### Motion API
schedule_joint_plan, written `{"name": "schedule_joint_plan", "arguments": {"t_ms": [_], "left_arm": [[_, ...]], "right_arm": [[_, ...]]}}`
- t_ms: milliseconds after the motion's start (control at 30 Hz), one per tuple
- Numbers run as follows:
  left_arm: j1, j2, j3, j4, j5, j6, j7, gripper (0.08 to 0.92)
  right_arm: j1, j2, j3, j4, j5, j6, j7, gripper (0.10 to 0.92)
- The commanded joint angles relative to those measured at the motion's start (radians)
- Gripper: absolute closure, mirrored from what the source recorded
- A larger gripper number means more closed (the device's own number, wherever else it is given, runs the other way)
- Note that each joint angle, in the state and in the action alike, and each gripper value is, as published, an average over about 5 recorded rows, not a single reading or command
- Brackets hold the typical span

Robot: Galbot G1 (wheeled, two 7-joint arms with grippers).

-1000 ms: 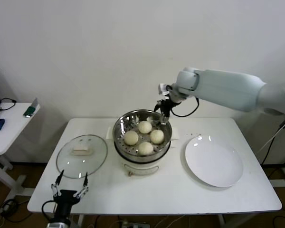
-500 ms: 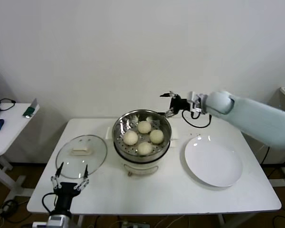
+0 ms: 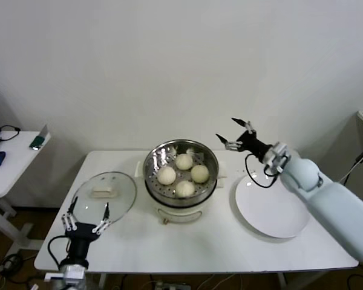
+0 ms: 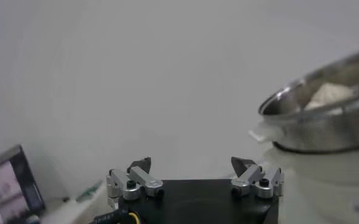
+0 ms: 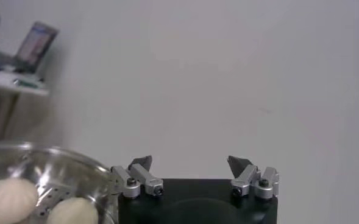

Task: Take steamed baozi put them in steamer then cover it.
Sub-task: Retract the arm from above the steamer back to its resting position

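Next, I close my left gripper on the cream handle's top bar (image 3: 103,191) on the glass cover to cover the steamer.
Several steamed baozi (image 3: 184,161) lie on the perforated tray inside the steamer (image 3: 180,202) at the table's middle. The glass cover (image 3: 124,202) lies flat on the table to its left, cream handle (image 3: 103,192) up. My left gripper (image 3: 85,211) stands open at the table's front left edge, just in front of the cover, nothing in it. My right gripper (image 3: 237,134) hangs open and empty in the air, right of the steamer's rim. In the left wrist view the open gripper (image 4: 191,164) faces the wall, with the steamer (image 4: 325,131) off to the right. In the right wrist view the gripper (image 5: 190,163) is beside baozi (image 5: 8,195).
A flat white plate (image 3: 272,208) lies on the table to the right of the steamer, below my right arm. A small side table (image 3: 12,163) with loose items stands off to the left. A white wall runs behind the table.
My right arm has drawn back from the steamer's far rim to the right and turned its open gripper away. The left gripper has risen a little.
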Motion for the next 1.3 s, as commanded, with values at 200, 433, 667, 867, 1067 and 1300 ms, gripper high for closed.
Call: {"name": "schedule_joint_plan", "arguments": {"t_ms": [200, 433, 667, 867, 1067, 1300], "left_arm": [[-0.047, 0.132, 0.050, 0.029, 1.020, 0.249, 0.016, 0.177], [-0.211, 0.180, 0.097, 0.250, 1.069, 0.249, 0.016, 0.177], [-0.363, 0.195, 0.112, 0.451, 1.040, 0.195, -0.027, 0.177], [-0.451, 0.188, 0.129, 0.583, 1.019, 0.151, -0.036, 0.177], [-0.527, 0.172, 0.120, 0.719, 1.031, 0.102, -0.070, 0.177], [-0.586, 0.167, 0.115, 0.806, 1.044, 0.074, -0.099, 0.177]], "right_arm": [[-0.687, 0.199, 0.632, 0.154, -0.087, 0.011, 0.061, 0.203], [-0.772, 0.251, 0.689, 0.156, -0.142, 0.020, 0.036, 0.203], [-0.813, 0.280, 0.729, 0.158, -0.144, 0.020, 0.028, 0.203], [-0.819, 0.307, 0.736, 0.139, -0.175, 0.024, 0.023, 0.203], [-0.807, 0.318, 0.734, 0.124, -0.188, 0.023, 0.020, 0.203], [-0.783, 0.319, 0.733, 0.101, -0.194, 0.025, 0.018, 0.203]]}}
